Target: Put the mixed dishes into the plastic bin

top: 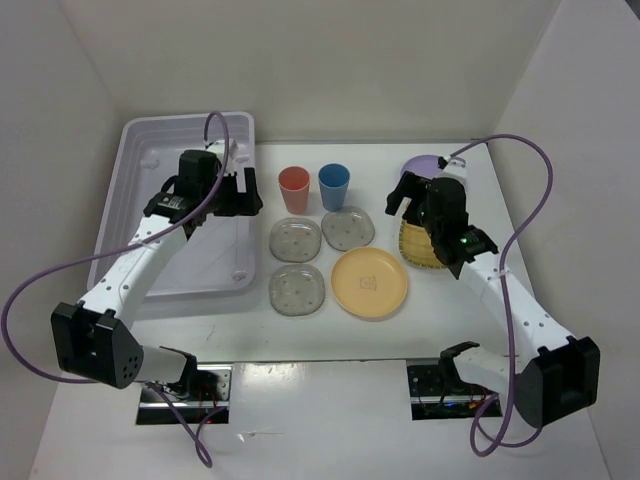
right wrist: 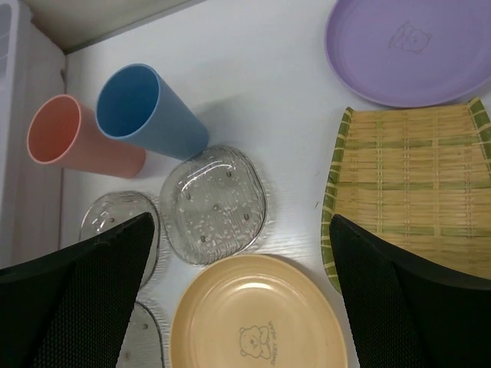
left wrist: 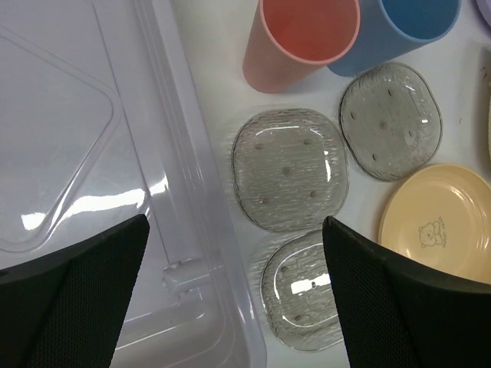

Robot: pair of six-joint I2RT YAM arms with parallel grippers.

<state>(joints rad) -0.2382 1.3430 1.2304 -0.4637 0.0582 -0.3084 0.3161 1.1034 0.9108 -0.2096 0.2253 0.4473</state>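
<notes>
My left gripper needs to go to the salmon cup next. Then it should close on the cup's rim at the side [top: 280, 181] [left wrist: 263, 18] facing the plastic bin.
The plastic bin [top: 150, 150] stands empty at the left, also in the left wrist view [left wrist: 77, 115]. Right of it stand the salmon cup [top: 294, 188] and blue cup [top: 334, 185]. Three clear saucers [top: 296, 239] [top: 348, 228] [top: 297, 289] and the orange-yellow plate [top: 370, 282] lie nearer. The woven plate [top: 415, 250] and lavender plate [top: 422, 164] lie at the right, partly hidden by my right arm. My left gripper [top: 243, 195] [left wrist: 234, 307] is open and empty above the bin's right rim. My right gripper [top: 403, 200] [right wrist: 242, 299] is open and empty above the table near the woven plate.
White walls close in the table at the back and on both sides. Purple cables loop out from both arms. The arm bases sit at the near edge.
</notes>
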